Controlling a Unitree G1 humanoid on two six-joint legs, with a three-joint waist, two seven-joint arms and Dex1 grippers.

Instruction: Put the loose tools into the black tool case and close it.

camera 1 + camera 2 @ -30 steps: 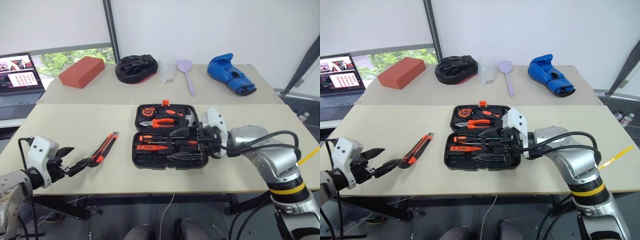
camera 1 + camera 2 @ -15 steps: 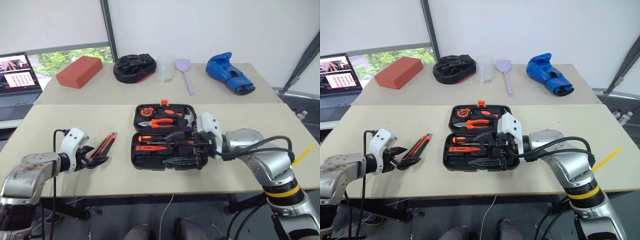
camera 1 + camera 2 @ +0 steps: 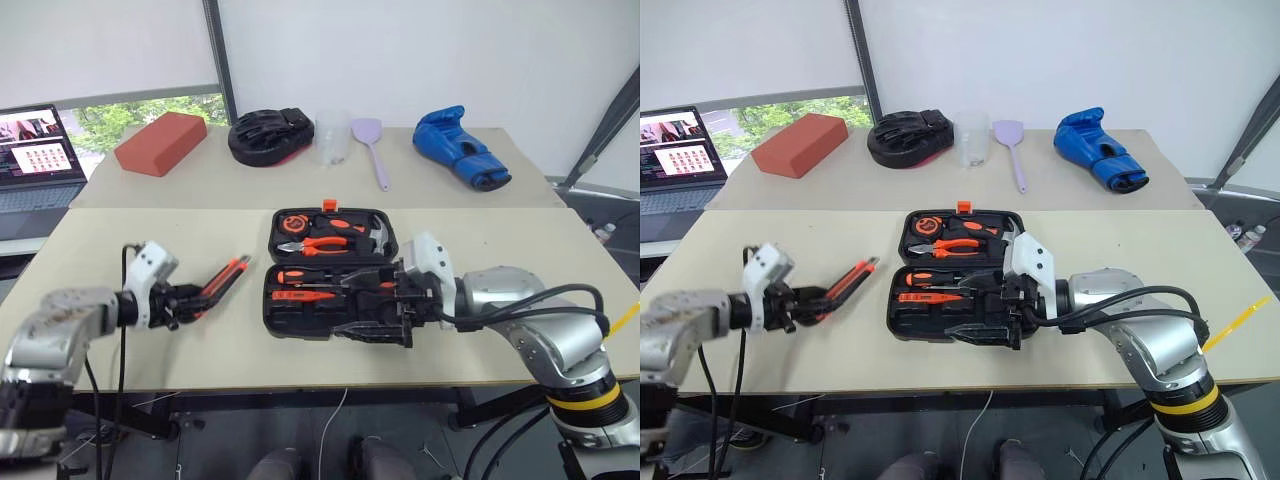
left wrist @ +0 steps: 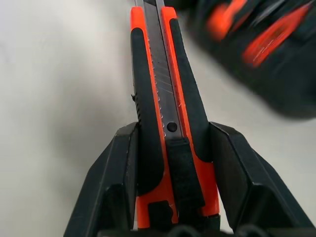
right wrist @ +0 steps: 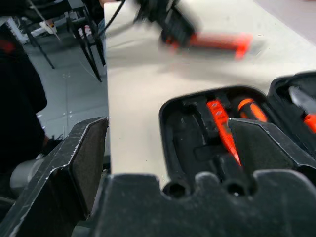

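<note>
The robot's left gripper needs to set the utility knife down along the near edge of the black tool case's front half point(image 3: 323, 318). The knife is still held off the table.
The black tool case point(image 3: 272, 322) lies open in the middle of the near table, with orange-handled screwdrivers point(image 3: 300, 276) seated in its front half. My left gripper point(image 3: 186, 300) is shut on the black-orange utility knife point(image 3: 224, 279), held off the table left of the case and pointing at it. In the left wrist view both fingers point(image 4: 116, 173) press the knife's point(image 4: 165, 98) sides. My right gripper point(image 3: 366, 302) hovers open over the case's front right part, pointing left. Its wide-apart fingers point(image 5: 84, 158) frame the case point(image 5: 177, 123).
Pliers point(image 3: 320, 243), a tape measure point(image 3: 295, 222) and a hammer point(image 3: 376, 235) sit in the case's rear half. On the far table are a red brick point(image 3: 162, 142), black mitt point(image 3: 270, 135), clear cup point(image 3: 333, 135), lilac spatula point(image 3: 372, 145) and blue glove point(image 3: 460, 148). A laptop point(image 3: 35, 155) stands far left.
My left gripper closed on the utility knife, lifted it off the table and carried it right, toward the case. The right gripper stayed open and nearly still.
</note>
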